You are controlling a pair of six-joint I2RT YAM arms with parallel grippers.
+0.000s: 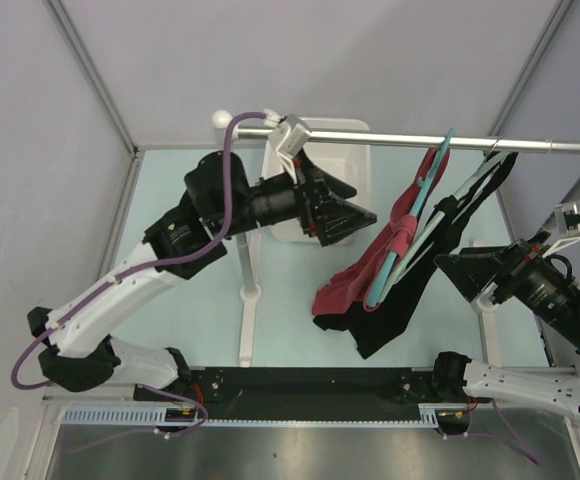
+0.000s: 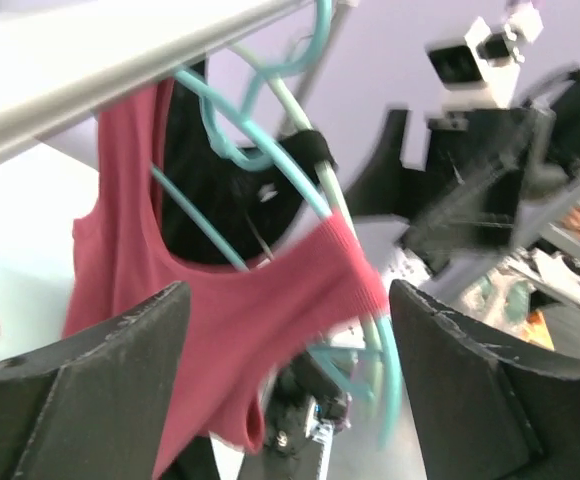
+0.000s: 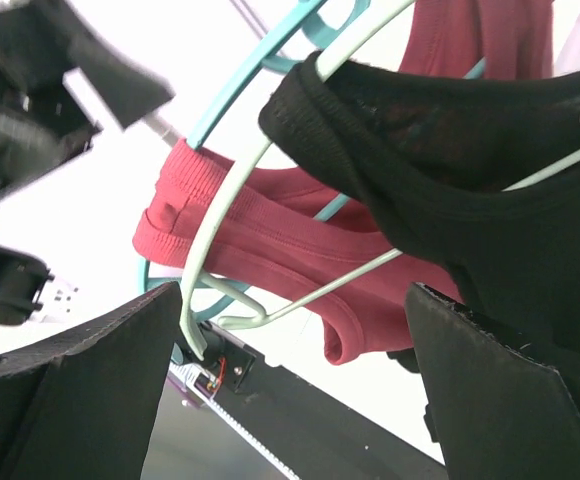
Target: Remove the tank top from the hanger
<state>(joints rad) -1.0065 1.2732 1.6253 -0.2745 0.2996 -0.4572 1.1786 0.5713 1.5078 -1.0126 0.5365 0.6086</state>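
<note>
The teal hanger is crowded against the pale green hanger, so my left gripper should pinch the red tank top's strap (image 1: pixel 403 233) and lift the teal hanger off the rail.
A red tank top (image 1: pixel 355 285) hangs on a teal hanger (image 1: pixel 432 175), and a black tank top (image 1: pixel 395 310) hangs on a pale green hanger (image 1: pixel 470 185). Both hang from the metal rail (image 1: pixel 530 143). My left gripper (image 1: pixel 355 220) is open and empty, just left of the red top. In the left wrist view (image 2: pixel 290 380) the red top (image 2: pixel 240 330) and teal hanger (image 2: pixel 370 300) lie between the open jaws, blurred. My right gripper (image 1: pixel 460 265) is open and empty, just right of the black top. In the right wrist view (image 3: pixel 295 370) the black top (image 3: pixel 470 170), red top (image 3: pixel 270 240) and pale hanger (image 3: pixel 220 220) lie ahead.
A white bin (image 1: pixel 320 150) stands at the back behind the left gripper. The rack's white post (image 1: pixel 245 260) stands left of the clothes, with another post at the right. A black base strip (image 1: pixel 310 385) runs along the near edge. Enclosure walls surround the table.
</note>
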